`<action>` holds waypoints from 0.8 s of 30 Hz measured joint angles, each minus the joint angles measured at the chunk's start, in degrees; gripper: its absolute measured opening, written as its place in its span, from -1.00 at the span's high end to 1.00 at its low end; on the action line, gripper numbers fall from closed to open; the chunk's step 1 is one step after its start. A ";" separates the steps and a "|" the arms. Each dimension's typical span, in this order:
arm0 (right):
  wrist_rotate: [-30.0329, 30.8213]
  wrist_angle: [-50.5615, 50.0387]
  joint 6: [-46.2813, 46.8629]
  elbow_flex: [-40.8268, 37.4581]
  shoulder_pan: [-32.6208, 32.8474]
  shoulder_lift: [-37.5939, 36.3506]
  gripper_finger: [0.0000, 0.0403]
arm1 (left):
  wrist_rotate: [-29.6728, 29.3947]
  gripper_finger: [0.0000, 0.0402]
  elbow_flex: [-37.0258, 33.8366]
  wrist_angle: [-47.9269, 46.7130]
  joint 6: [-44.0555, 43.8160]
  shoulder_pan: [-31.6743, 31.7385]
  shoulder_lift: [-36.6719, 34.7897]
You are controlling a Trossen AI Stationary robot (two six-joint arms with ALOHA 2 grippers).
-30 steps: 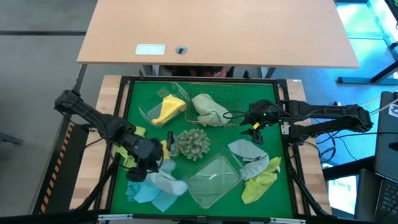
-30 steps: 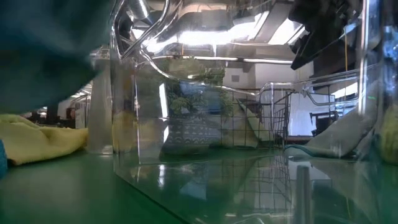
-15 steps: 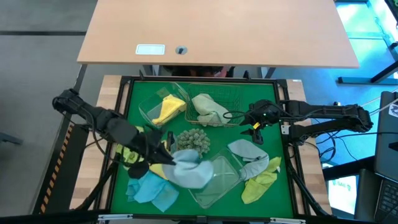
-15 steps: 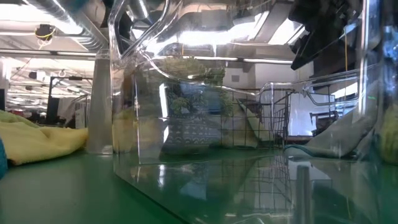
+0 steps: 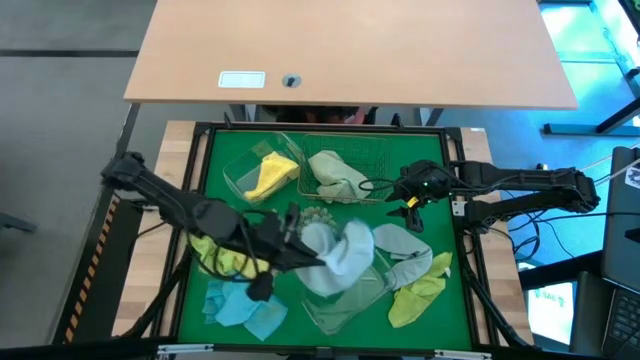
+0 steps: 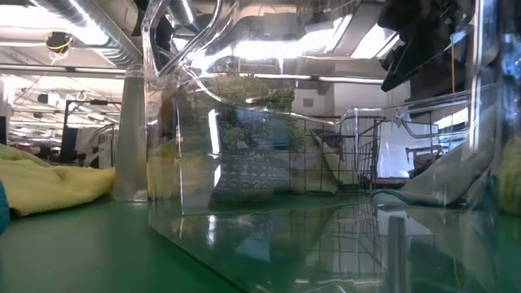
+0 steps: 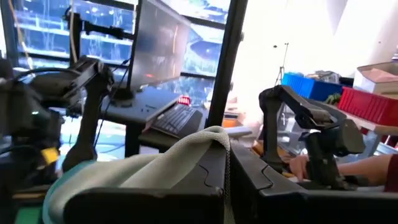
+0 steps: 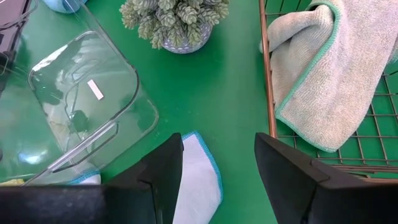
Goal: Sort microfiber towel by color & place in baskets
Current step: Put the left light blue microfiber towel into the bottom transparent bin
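Note:
I should use my left gripper to set the pale light-blue towel down inside the near clear tub (image 5: pixel 346 288), next to the grey-blue towel.
My left gripper (image 5: pixel 298 240) is shut on a pale light-blue towel (image 5: pixel 345 255) and hangs above the near clear tub (image 5: pixel 350 295). More light-blue towels (image 5: pixel 245 305) lie at the near left, with a yellow one (image 5: pixel 215 250) under the left arm. The far clear tub (image 5: pixel 240 175) holds a yellow towel (image 5: pixel 268 175). A pale green towel (image 5: pixel 335 175) lies in the wire basket (image 5: pixel 370 150). My right gripper (image 5: pixel 410 205) is open and waits over the table right of the wire basket, above a light-blue towel (image 8: pixel 199 180). My left gripper pinches the pale towel between its two fingers (image 7: pixel 186 186). A bunched fold with a teal edge (image 7: pixel 205 134) bulges out past the fingertips. The towel is lifted clear and droops beyond the gripper over the near clear tub.
The spiky grey-green plant (image 5: pixel 318 215) sits mid-table, just beyond the left gripper. A grey-blue towel (image 5: pixel 400 250) and a yellow-green one (image 5: pixel 420 290) lie at the near right. In the low view the clear tub's wall (image 6: pixel 163 122) stands close up.
My left gripper has risen from the light-blue pile at the near left and swung toward the table's right, carrying one pale towel with it. That towel has been lifted clear of the pile and now hangs over the near clear tub.

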 joint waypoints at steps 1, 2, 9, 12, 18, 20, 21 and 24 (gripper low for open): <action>0.00 -0.02 -0.02 0.00 0.00 0.00 0.02 | -0.01 1.00 0.00 1.12 0.00 0.00 1.06; 0.00 -0.01 0.00 -0.01 0.00 0.00 0.02 | -0.02 1.00 0.00 2.05 0.00 0.02 2.09; 0.00 -0.02 -0.02 0.00 0.00 0.00 0.02 | -1.01 1.00 -0.02 5.41 -0.65 0.02 10.34; 0.00 -0.04 -0.02 -0.01 0.00 0.00 0.02 | -3.93 1.00 -0.04 5.28 -2.71 0.04 13.15; 0.00 -0.07 -0.04 -0.01 0.00 0.00 0.02 | -9.74 1.00 -0.04 3.90 -3.33 0.37 17.16; -0.01 -0.07 -0.23 0.00 0.00 0.00 0.02 | -10.63 1.00 -0.04 3.10 -3.39 0.54 18.06; -0.01 -0.06 -0.37 0.00 0.00 0.00 0.02 | -11.09 1.00 -0.04 2.76 -3.41 0.71 18.42; -0.02 -0.07 -0.39 0.00 0.00 0.00 0.02 | -12.97 1.00 -0.06 -1.03 -4.41 0.87 18.79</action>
